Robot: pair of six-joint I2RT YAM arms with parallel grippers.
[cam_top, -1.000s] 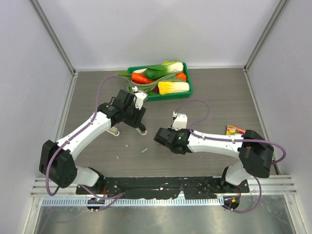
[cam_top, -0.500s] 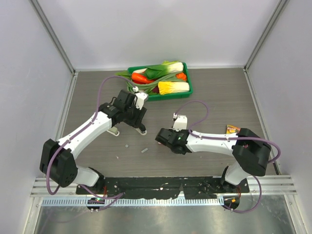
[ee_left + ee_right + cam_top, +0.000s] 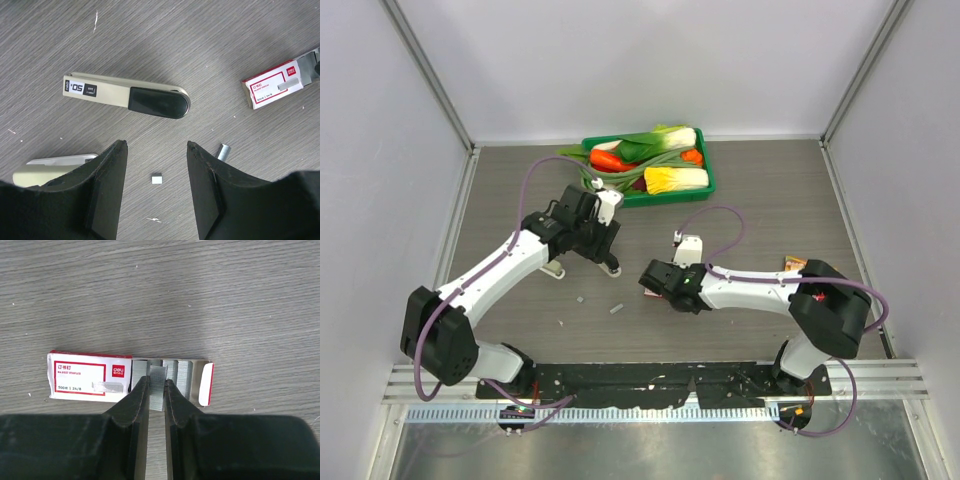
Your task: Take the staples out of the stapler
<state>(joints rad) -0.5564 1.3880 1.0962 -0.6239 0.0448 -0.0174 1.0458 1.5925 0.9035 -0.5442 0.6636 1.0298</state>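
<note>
I will use my right gripper to release the grey strip of staples between the other strips of staples in the open staple box (image 3: 673,293) (image 3: 161,383).
The stapler (image 3: 125,95), pale metal with a black end, lies flat on the table just beyond my left gripper (image 3: 156,146), which is open and empty above the table. Two tiny staple pieces lie near it, one between the fingers' line (image 3: 157,179) and one to the right (image 3: 223,151). My right gripper (image 3: 156,382) is shut on a grey strip of staples (image 3: 157,385), held over the open end of the red-and-white staple box (image 3: 90,379). In the top view the right gripper (image 3: 658,280) sits mid-table and the left gripper (image 3: 603,258) hides part of the stapler, but its black end shows.
A plain beige stapler (image 3: 52,167) lies at the left gripper's lower left. The staple box also shows in the left wrist view (image 3: 277,85). A green tray (image 3: 710,182) of vegetables stands at the back. A small colourful packet (image 3: 798,265) lies at the right.
My right arm has drawn in a little, its gripper coming down over the staple box. The left arm has not moved.
</note>
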